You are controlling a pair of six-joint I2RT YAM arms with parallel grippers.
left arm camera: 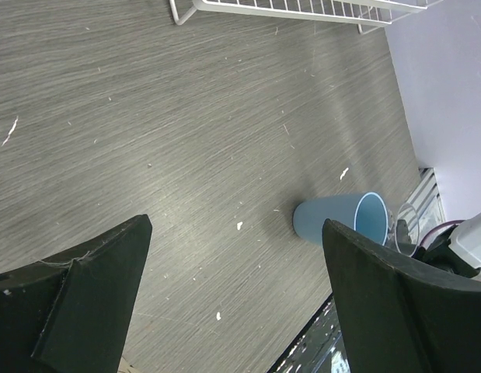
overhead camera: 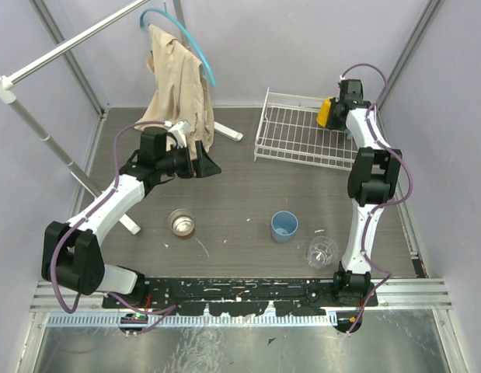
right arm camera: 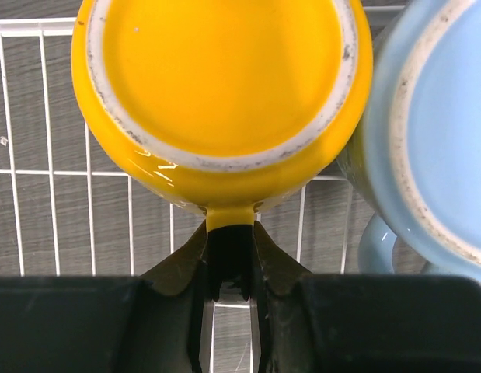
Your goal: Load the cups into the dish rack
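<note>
The robot's left gripper will move to the light blue tumbler next and close on the tumbler's rim (overhead camera: 273, 220) (left arm camera: 356, 218), on the side away from the clear glass cup.
The white wire dish rack (overhead camera: 291, 132) stands at the back right. My right gripper (overhead camera: 334, 108) is over its right end, shut on the handle of the yellow-orange mug (overhead camera: 323, 113). In the right wrist view the mug (right arm camera: 224, 85) shows its base, above the rack wires (right arm camera: 38, 171), with my gripper (right arm camera: 231, 241) pinching the handle. The light blue handled mug (right arm camera: 434, 132) sits right beside it. The silvery metal cup (overhead camera: 180, 222), light blue tumbler (overhead camera: 284, 226) and clear glass cup (overhead camera: 322, 251) stand on the table. My left gripper (overhead camera: 206, 165) is open and empty, above the table; it also shows in the left wrist view (left arm camera: 234, 233).
A white pole clothes stand (overhead camera: 38, 128) with a beige cloth (overhead camera: 176, 85) on a blue hanger stands at the back left, just behind my left gripper. Grey walls close in both sides. The left wrist view shows the tumbler (left arm camera: 333, 220), the glass cup (left arm camera: 407, 229) and the rack's edge (left arm camera: 302, 8).
</note>
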